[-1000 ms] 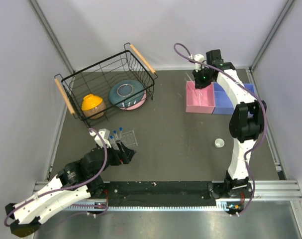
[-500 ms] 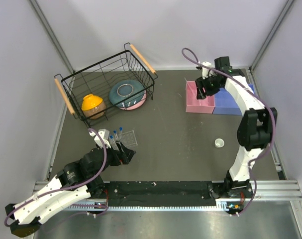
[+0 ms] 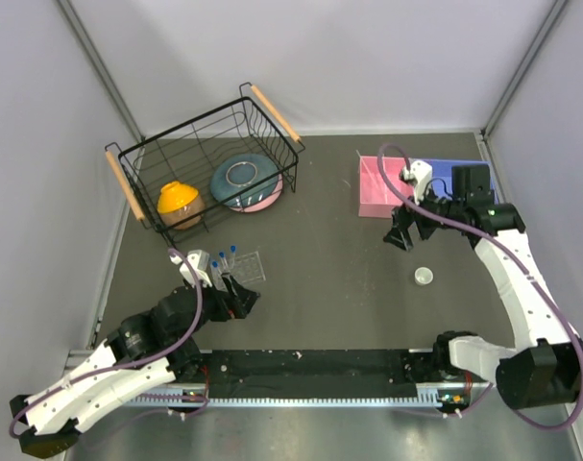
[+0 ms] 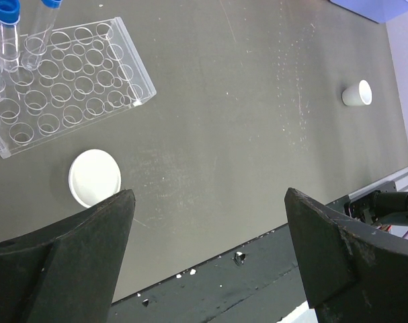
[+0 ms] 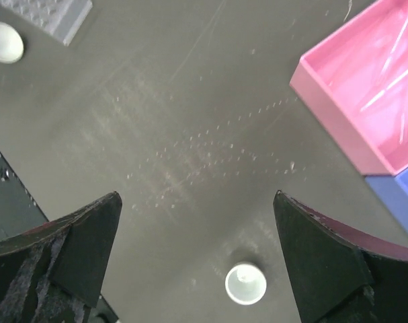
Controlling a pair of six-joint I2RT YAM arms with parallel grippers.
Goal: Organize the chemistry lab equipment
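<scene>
I need to next close my right gripper on the rim of the white cup (image 3: 431,275) (image 5: 262,295) near the bins, at the side farthest from the tube rack.
The clear tube rack (image 3: 243,265) (image 4: 69,87) lies on the dark table with blue-capped tubes (image 3: 226,254) (image 4: 5,20) standing in its far-left holes. My left gripper (image 3: 238,298) (image 4: 208,215) hovers open just in front of the rack, nothing between its fingers. One white cup (image 4: 95,177) sits beside its left finger. Another white cup (image 3: 424,276) (image 5: 245,283) stands on the right, just below my open, empty right gripper (image 3: 400,235) (image 5: 197,202). Thin clear rods (image 5: 392,57) lie in the pink bin (image 3: 379,192).
A blue bin (image 3: 443,181) adjoins the pink one on its right. The black wire basket (image 3: 128,187) at the back left holds an orange bowl (image 3: 179,199) and a teal-pink bowl (image 3: 245,180). Grey walls close in both sides.
My right gripper has opened and drawn back from over the pink bin toward the near side, stopping above the table by the white cup. The left arm has hardly moved.
</scene>
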